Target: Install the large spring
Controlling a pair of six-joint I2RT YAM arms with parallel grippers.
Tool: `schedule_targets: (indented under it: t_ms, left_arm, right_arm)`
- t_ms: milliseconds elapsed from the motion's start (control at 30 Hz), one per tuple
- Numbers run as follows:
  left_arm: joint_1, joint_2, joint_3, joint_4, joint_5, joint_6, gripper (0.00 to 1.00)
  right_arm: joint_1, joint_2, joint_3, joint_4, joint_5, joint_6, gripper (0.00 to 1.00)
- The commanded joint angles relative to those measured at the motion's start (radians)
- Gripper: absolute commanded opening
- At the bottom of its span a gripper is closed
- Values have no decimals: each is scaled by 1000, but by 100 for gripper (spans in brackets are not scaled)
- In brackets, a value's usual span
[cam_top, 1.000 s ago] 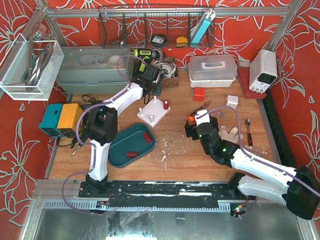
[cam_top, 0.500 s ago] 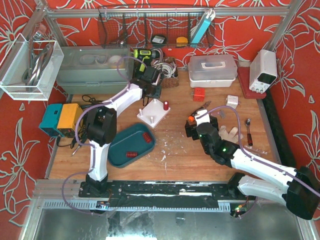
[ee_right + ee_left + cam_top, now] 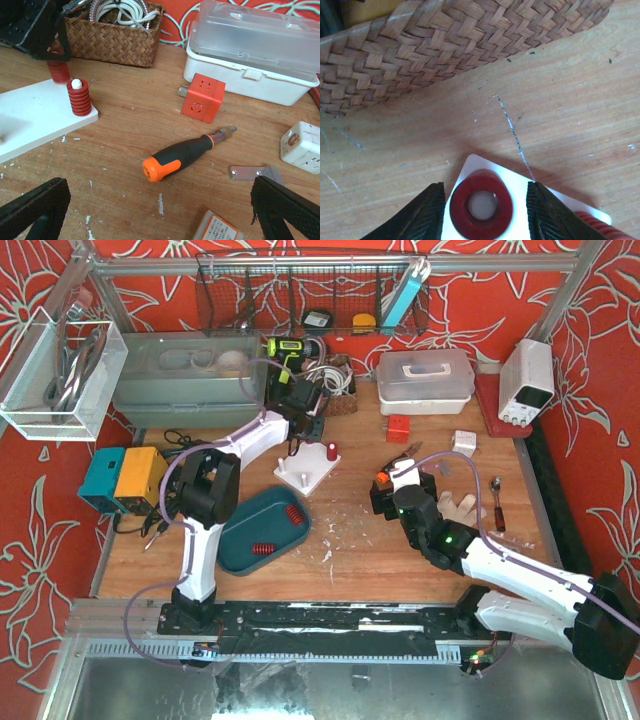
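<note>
I should move my right gripper into the teal tray next and close it on the red spring (image 3: pixel 294 514) that lies closer to the white base plate.
A large red spring (image 3: pixel 506 209) sits over a white peg at the far corner of the white base plate (image 3: pixel 300 475). My left gripper (image 3: pixel 484 192) hangs straight above it, open, one finger on each side with a gap to the spring. In the right wrist view this spring (image 3: pixel 59 71) stands under the left gripper (image 3: pixel 35 25). A second ribbed red spring (image 3: pixel 79 97) stands on another peg beside it. My right gripper (image 3: pixel 159 200) is open and empty above an orange-and-black screwdriver (image 3: pixel 185 156).
A wicker basket (image 3: pixel 445 45) lies just beyond the plate. A teal tray (image 3: pixel 240 525) holds red springs (image 3: pixel 293 514). An orange socket cube (image 3: pixel 202 97), a white lidded box (image 3: pixel 250 45), a metal bracket (image 3: pixel 252 172) and a white adapter (image 3: pixel 302 147) lie near the screwdriver.
My left arm has shifted a little, bringing its gripper slightly nearer over the plate's far corner. The right arm has not moved.
</note>
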Motion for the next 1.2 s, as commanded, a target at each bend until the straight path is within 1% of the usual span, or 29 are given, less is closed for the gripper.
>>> schedule_targets:
  t_ms: [0,167,233,333,433,533,567,633,667,733,800,867,967,1033,1167]
  left_arm:
    - [-5,21,-2,48,-23,15,54]
    - [-5,-49,-35,44,-5,0,69]
    - [-5,-113,-75,43,-5,-17,76]
    - [-5,-249,-184,72,1,-55,84]
    - [-2,-394,-316,80,12,-100,88]
    - [25,-534,-458,79,41,-168,88]
    - [40,-597,-504,83,67,-188,88]
    - [66,-691,-605,113,171,-213,88]
    - [77,-738,-660,129,220,-237,88]
    - [102,-819,-753,153,272,-279,86]
    - [138,-883,-824,158,309,-311,86]
    - [194,-933,-858,159,359,-331,87]
    - [302,-982,-884,170,430,-339,89]
    - [364,-1000,-888,164,436,-351,92]
    - [460,-1012,-887,168,441,-379,99]
  right_arm:
    - [-5,-9,11,-3,7,1,99]
    - [-6,-1,11,6,-19,0,99]
    - [-7,10,17,8,-59,6,99]
    - [-7,39,49,-7,-131,17,99]
    - [-7,80,93,-49,-203,27,99]
    - [-7,140,169,-106,-348,36,94]
    - [-2,160,200,-133,-398,43,91]
    - [10,207,260,-185,-479,74,84]
    - [19,227,283,-207,-502,91,80]
    - [46,265,326,-246,-533,112,70]
    - [89,305,376,-294,-532,125,59]
    - [140,346,427,-336,-508,138,47]
    - [211,413,495,-394,-459,162,34]
    - [255,469,545,-431,-409,171,30]
    - [317,593,655,-511,-344,185,31]
